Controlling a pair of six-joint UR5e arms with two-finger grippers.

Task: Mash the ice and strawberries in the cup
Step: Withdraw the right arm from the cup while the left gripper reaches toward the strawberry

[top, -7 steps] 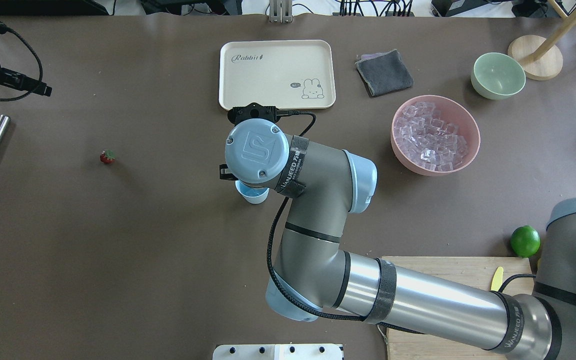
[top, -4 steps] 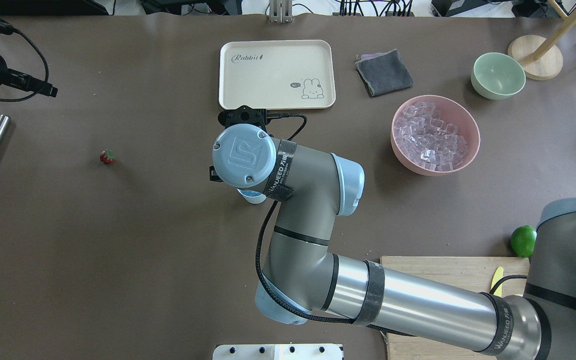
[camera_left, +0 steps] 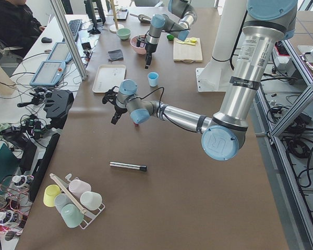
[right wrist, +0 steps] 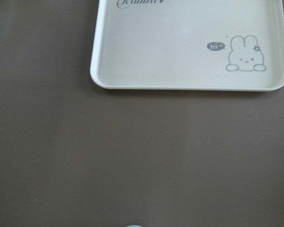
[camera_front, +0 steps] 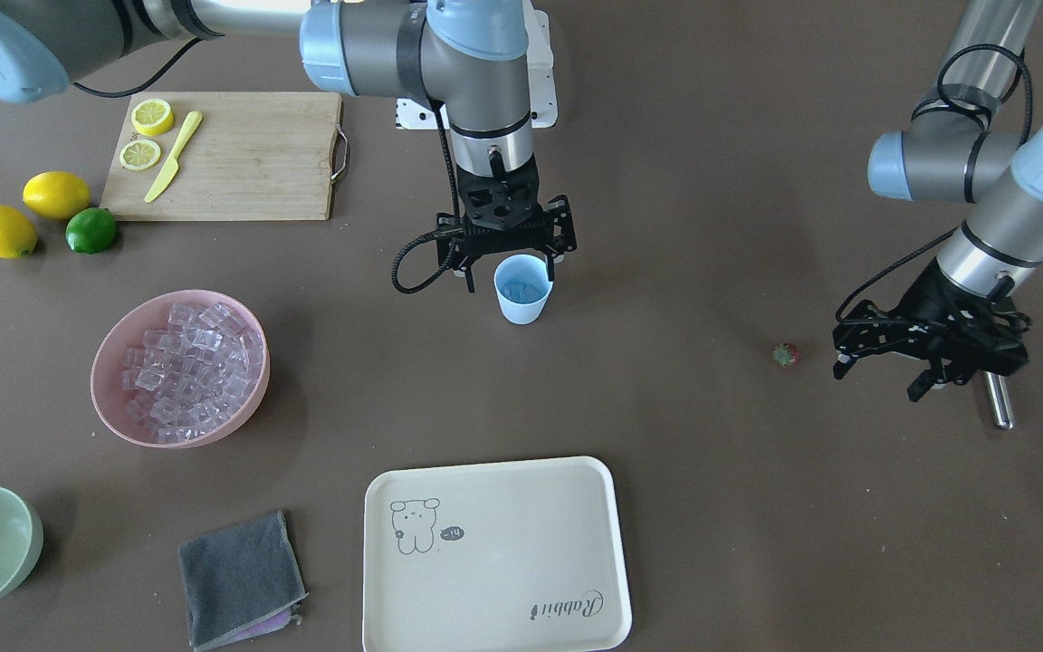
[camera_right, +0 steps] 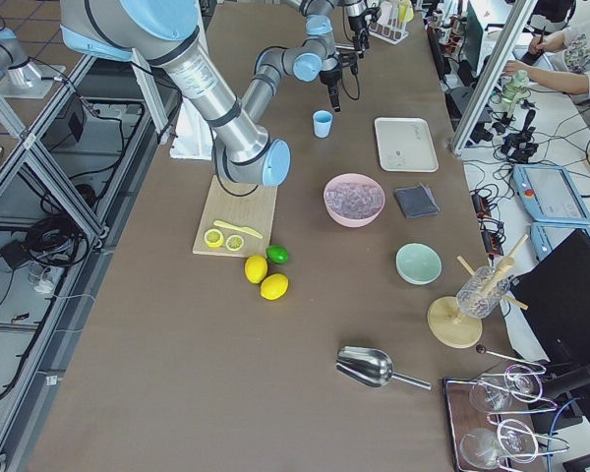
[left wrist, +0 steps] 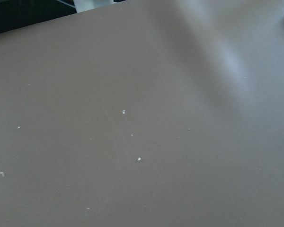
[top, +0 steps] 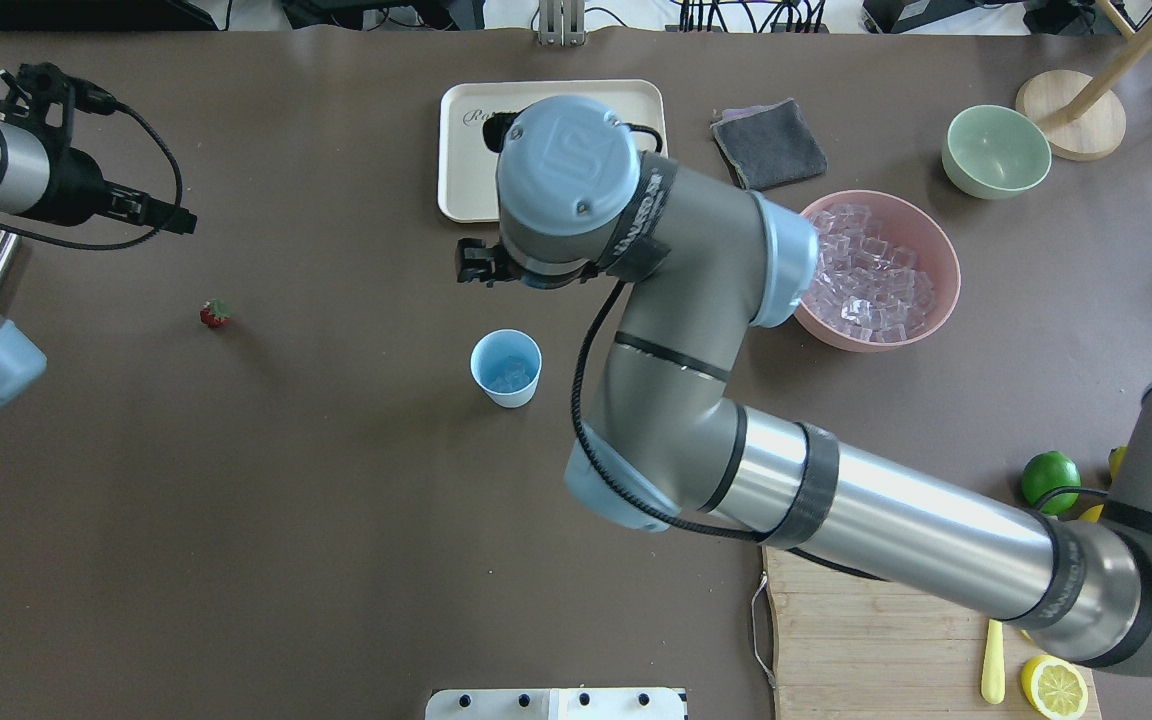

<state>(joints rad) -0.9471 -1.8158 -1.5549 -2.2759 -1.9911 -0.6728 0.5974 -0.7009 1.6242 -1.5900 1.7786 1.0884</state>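
Observation:
Next, my left gripper needs to go to the tiny red strawberry's body (camera_front: 785, 354) and close there, because the strawberry belongs in the light-blue cup.
The light-blue cup (top: 506, 367) stands upright mid-table with ice cubes (top: 509, 376) in its bottom; it also shows in the front view (camera_front: 522, 290). My right gripper (camera_front: 510, 264) hangs open and empty just beside the cup on the tray's side, above rim height. In the overhead view the right gripper (top: 484, 266) is mostly hidden under its wrist. The tiny red strawberry (top: 215, 314) lies on the table to the left, also seen in the front view (camera_front: 785, 354). My left gripper (camera_front: 879, 371) is open and empty, low over the table between the strawberry and a metal rod (camera_front: 997, 403).
A pink bowl (top: 944, 300) full of ice cubes (top: 861, 270) sits right of the cup. A cream rabbit tray (top: 461, 170), a grey cloth (top: 768, 145) and a pale green bowl (top: 996, 150) lie beyond. A cutting board (camera_front: 250, 154) with lemon slices, lemons and a lime (top: 1049, 480) is near the robot.
My right arm has risen and swung away from over the cup toward the tray, uncovering the cup. My left arm has moved in from the left edge toward the strawberry.

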